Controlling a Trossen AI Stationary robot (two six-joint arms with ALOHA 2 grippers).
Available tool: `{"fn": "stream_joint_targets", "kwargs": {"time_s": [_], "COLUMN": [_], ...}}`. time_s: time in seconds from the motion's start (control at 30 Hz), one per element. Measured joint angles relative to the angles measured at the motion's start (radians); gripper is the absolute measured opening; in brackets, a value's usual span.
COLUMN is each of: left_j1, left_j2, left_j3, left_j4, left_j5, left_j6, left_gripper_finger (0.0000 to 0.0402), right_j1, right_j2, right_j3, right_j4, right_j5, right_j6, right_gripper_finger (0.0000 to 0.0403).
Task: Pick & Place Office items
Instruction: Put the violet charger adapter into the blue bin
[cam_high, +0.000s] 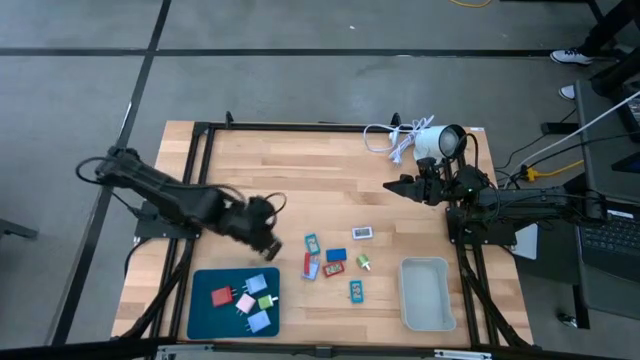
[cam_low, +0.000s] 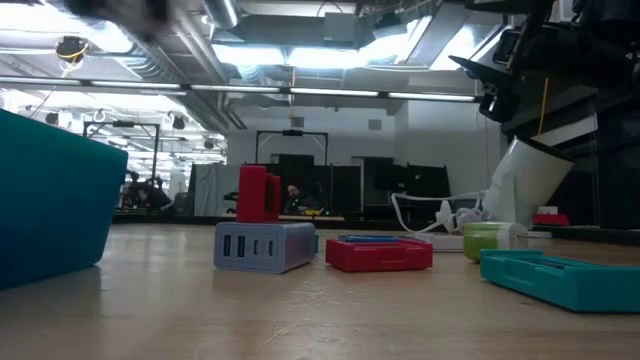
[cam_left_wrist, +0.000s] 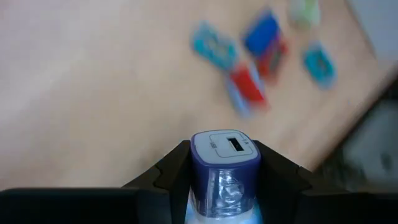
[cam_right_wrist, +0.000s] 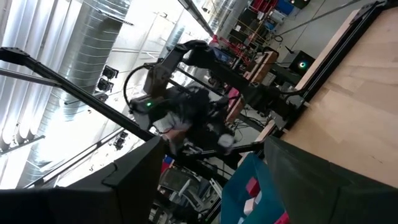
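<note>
My left gripper will drop the violet-and-white charger adapter in the blue tray, just nearer than the red piece (cam_high: 212, 321). The violet-and-white charger adapter is now above the table.
My left gripper (cam_high: 267, 232) is above the table, just beyond the blue tray's (cam_high: 205, 280) far right corner, shut on a small violet-and-white charger adapter with a USB port (cam_left_wrist: 224, 163). Several colourful pieces lie loose on the table: teal (cam_high: 311, 243), blue (cam_high: 336, 255), red (cam_high: 333, 268), white (cam_high: 362, 233), green (cam_high: 364, 262) and another teal (cam_high: 356, 290). Several more pieces (cam_high: 245, 297) lie in the tray. My right gripper (cam_high: 403, 185) is open and empty, raised near the lamp (cam_high: 435, 141). My left gripper pinches the violet-and-white piece by its two opposite sides (cam_left_wrist: 198, 168) between its two fingers (cam_left_wrist: 171, 171). The piece's end with the USB port (cam_left_wrist: 235, 144) sticks out past the fingertips. The piece is lifted clear of the table.
A white bin (cam_high: 424, 293) stands at the near right. The white lamp and its coiled cord (cam_high: 385, 140) lie at the far right. In the low view a grey USB block with a red piece (cam_low: 265, 245), a red piece (cam_low: 378, 253) and a teal piece (cam_low: 560, 278) rest on the table.
</note>
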Motion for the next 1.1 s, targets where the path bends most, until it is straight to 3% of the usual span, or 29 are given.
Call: {"fn": "stream_joint_targets", "kwargs": {"time_s": [0.17,0.3,0.5,0.67,0.93,1.1], "left_j1": [-0.167,-0.314,-0.478,-0.558,-0.590,-0.588], "left_j2": [0.010,0.069,0.198,0.328,0.440,0.454], "left_j3": [0.000,0.000,0.001,0.001,0.006,-0.004], "left_j4": [-0.013,0.036,0.201,0.224,0.269,0.233], "left_j5": [0.203,0.281,0.267,0.263,0.272,0.213], "left_j6": [-0.062,-0.168,-0.358,-0.479,-0.573,-0.577], "left_gripper_finger": [0.0133,0.0133,0.0133,0.0133,0.0133,0.0133], "right_j1": [0.000,0.000,0.000,0.000,0.000,0.000], "right_j2": [0.000,0.000,0.000,0.000,0.000,0.000], "right_j3": [0.000,0.000,0.000,0.000,0.000,0.000], "right_j4": [0.000,0.000,0.000,0.000,0.000,0.000], "right_j5": [0.003,0.003,0.003,0.026,0.029,0.029], "right_j6": [0.000,-0.005,-0.022,-0.025,0.002,0.006], "right_gripper_finger": [0.0284,0.0284,0.0284,0.0284,0.0284,0.0284]}}
